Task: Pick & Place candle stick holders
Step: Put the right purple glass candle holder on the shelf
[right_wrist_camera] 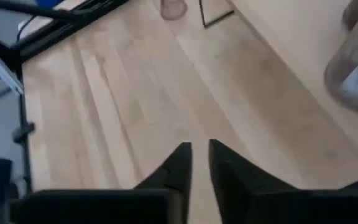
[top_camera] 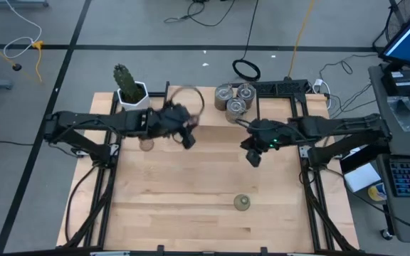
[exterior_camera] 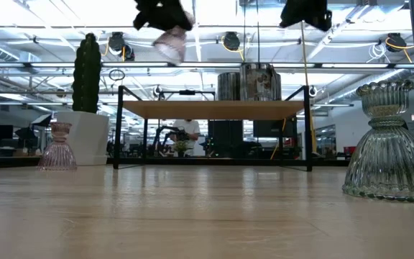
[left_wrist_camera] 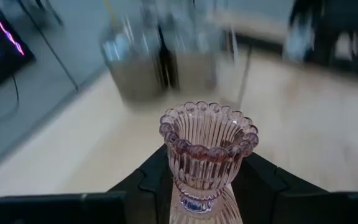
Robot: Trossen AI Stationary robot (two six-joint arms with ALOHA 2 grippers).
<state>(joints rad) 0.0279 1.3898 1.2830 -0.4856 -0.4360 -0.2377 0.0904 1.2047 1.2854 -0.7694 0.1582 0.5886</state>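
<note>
My left gripper is going to let go of the pink holder on the raised shelf point(top_camera: 186, 94), between the silvery cylinders and the cactus pot. That pink holder now hangs high over the table's far middle.
My left gripper point(top_camera: 188, 134) hangs high over the table's far middle, shut on a pinkish ribbed glass candle stick holder point(left_wrist_camera: 207, 149), which also shows at the top of the low view point(exterior_camera: 171, 42). My right gripper point(top_camera: 252, 154) hovers right of centre, its fingers point(right_wrist_camera: 182, 163) almost together with nothing between them. A second pink holder point(top_camera: 146, 144) stands on its flared base near the cactus pot. An olive-green holder point(top_camera: 242, 203) stands on its base near the front edge. Three silvery cylinders point(top_camera: 233, 99) are grouped at the far edge. My left gripper pinches the pink holder by its narrow waist point(left_wrist_camera: 196, 198), below the ribbed cup, one dark finger point(left_wrist_camera: 149, 182) on each side. The fingers slant downward from the table's left. The holder is lifted well clear of the table, its scalloped rim point(left_wrist_camera: 209, 127) pointing away from the fingers.
A cactus in a white pot point(top_camera: 129, 89) stands at the far left corner. The silvery cylinders sit on a small raised black-framed shelf point(exterior_camera: 214, 109). A loop of the left arm's own cable sticks out by the left gripper. Bare wood point(top_camera: 191, 185) spreads across the middle and near side.
</note>
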